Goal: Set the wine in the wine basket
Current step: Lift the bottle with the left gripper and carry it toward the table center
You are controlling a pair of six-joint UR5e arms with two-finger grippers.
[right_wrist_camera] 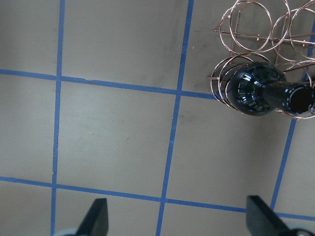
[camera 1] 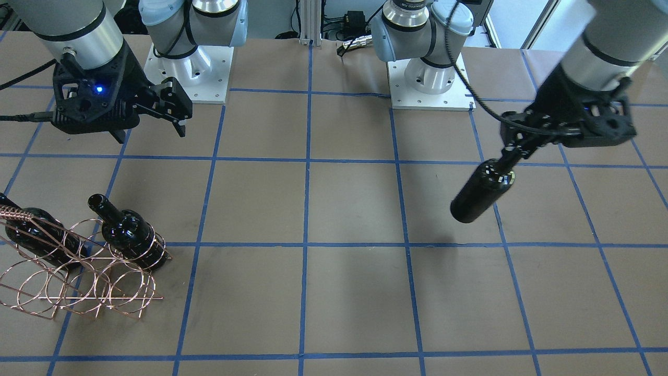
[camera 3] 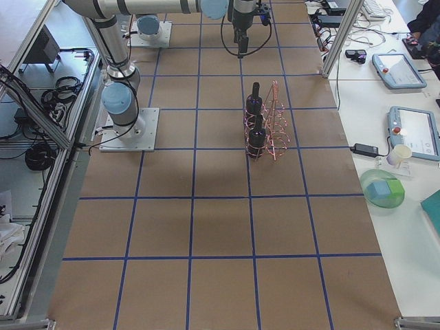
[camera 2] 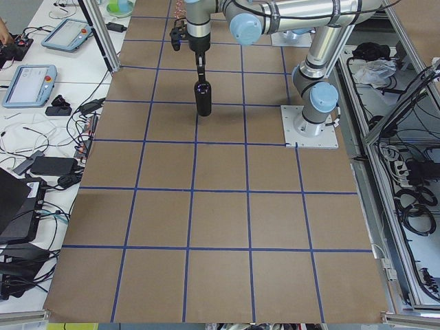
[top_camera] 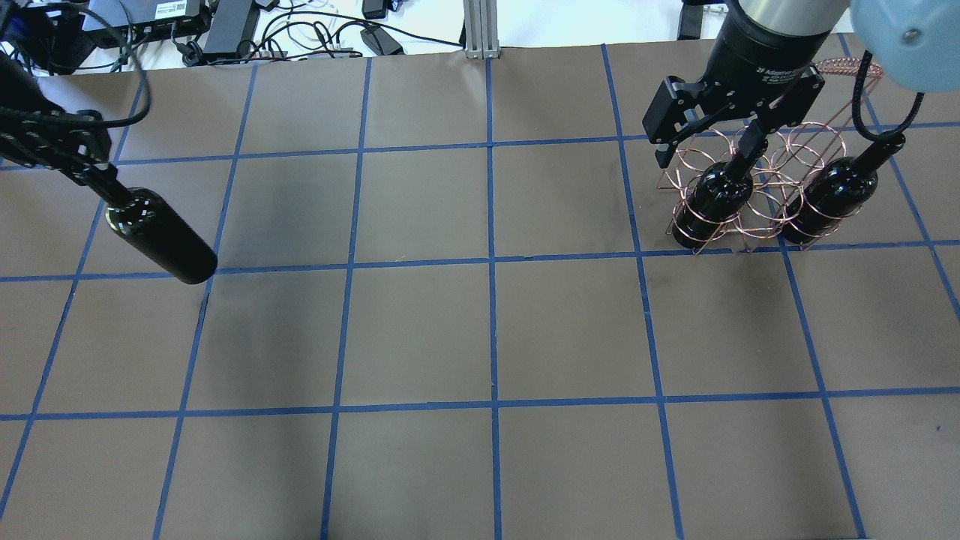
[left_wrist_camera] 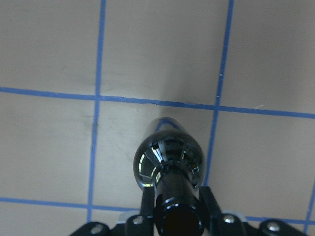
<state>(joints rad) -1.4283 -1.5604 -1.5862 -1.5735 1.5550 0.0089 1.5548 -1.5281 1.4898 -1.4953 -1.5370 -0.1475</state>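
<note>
I will release the wine bottle from my left gripper on the middle tape square (camera 1: 355,185) (left_wrist_camera: 258,188), near its edge that faces the arm bases.
My left gripper (top_camera: 105,187) is shut on the neck of a dark glossy wine bottle (top_camera: 161,236) and holds it upright above the table's left side. It also shows in the front view (camera 1: 482,190) and the left wrist view (left_wrist_camera: 170,160). The copper wire wine basket (top_camera: 750,225) stands at the far right with two dark bottles in it, one (top_camera: 716,199) in an end slot and one (top_camera: 829,195) in the other end slot. My right gripper (top_camera: 705,150) is open and empty above the basket, and its fingers (right_wrist_camera: 98,219) show spread apart.
The table is brown with a blue tape grid (top_camera: 491,259). The two arm bases (camera 1: 428,78) stand at the robot's edge. Cables and devices (top_camera: 225,22) lie beyond the far edge.
</note>
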